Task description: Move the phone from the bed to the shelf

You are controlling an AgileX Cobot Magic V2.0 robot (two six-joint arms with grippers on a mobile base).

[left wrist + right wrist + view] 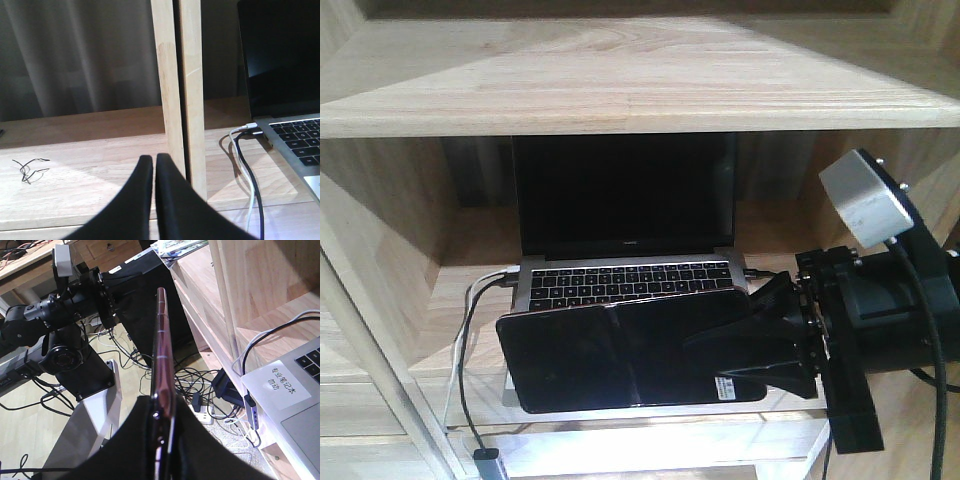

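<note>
The robot's right gripper should release the phone on the upper shelf board (531, 43) above the laptop, toward the side of the white cable.
My right gripper (725, 345) is shut on the phone (610, 355), a glossy black slab with a centre crease. It holds the phone upright in the air, just in front of the laptop's keyboard, at the shelf (620, 95) opening. In the right wrist view the phone (161, 340) shows edge-on with a pinkish metal rim, clamped between the black fingers of the gripper (162, 405). My left gripper (153, 159) is shut on nothing and hovers over the shelf plank (90, 175), left of a wooden upright (182, 90). The bed is out of view.
An open silver laptop (625, 200) fills the middle compartment, with white and black cables (245, 165) plugged into its left side. A scrap of thin wire (27, 169) lies on the left plank. Below the shelf, a power strip and tangled cords (200, 410) lie on the floor.
</note>
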